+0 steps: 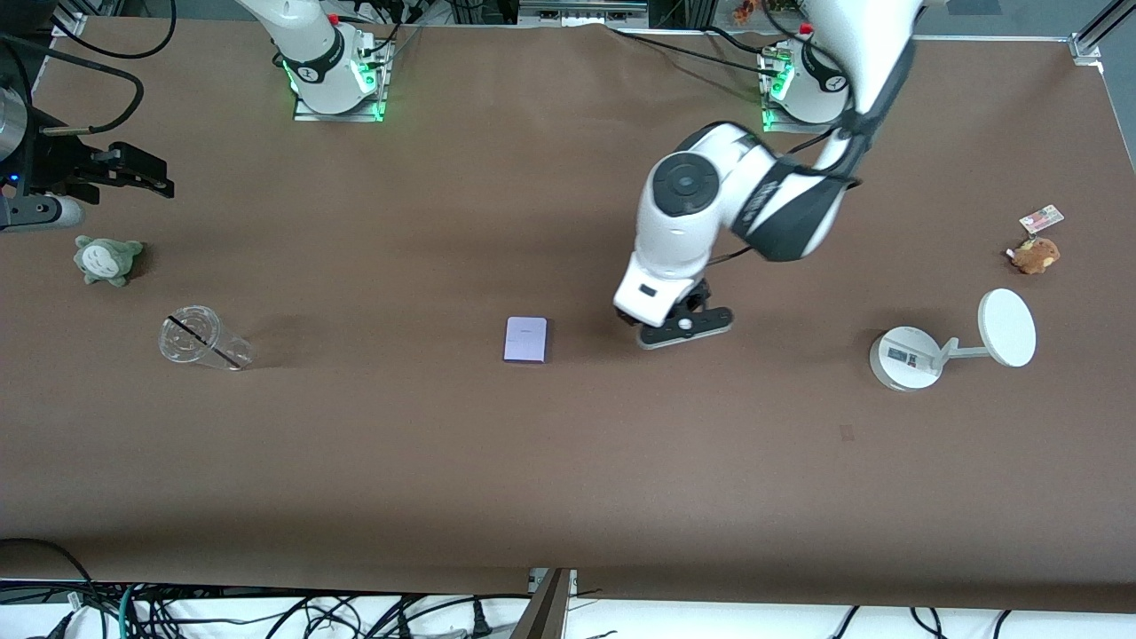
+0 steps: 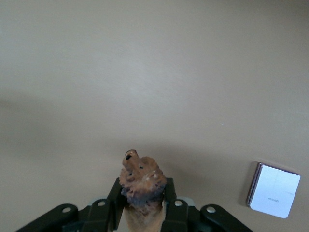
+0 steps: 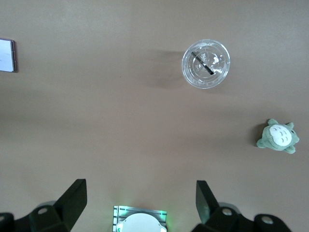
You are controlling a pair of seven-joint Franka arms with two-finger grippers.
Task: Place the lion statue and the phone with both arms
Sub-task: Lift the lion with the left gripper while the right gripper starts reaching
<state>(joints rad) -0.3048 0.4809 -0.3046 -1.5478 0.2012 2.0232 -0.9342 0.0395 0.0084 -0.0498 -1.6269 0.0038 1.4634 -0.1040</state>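
Note:
The lion statue will go down from my left gripper on the table (image 1: 837,350) just beside the base of the white round stand, on the side nearer the phone.
My left gripper (image 1: 685,325) is low over the middle of the table, beside the phone (image 1: 525,339) and toward the left arm's end. In the left wrist view it (image 2: 142,195) is shut on the lion statue (image 2: 142,180), a small orange-brown figurine whose head sticks out past the fingers. The hand hides the statue in the front view. The phone, a pale lavender slab, lies flat and also shows in the left wrist view (image 2: 273,189) and at the edge of the right wrist view (image 3: 7,54). My right gripper (image 1: 133,173) is open and empty, held high at the right arm's end (image 3: 140,195).
A clear plastic cup (image 1: 201,338) and a green plush toy (image 1: 106,259) sit at the right arm's end. A white round stand with a disc (image 1: 950,344), a tan plush toy (image 1: 1035,255) and a small card (image 1: 1040,217) sit at the left arm's end.

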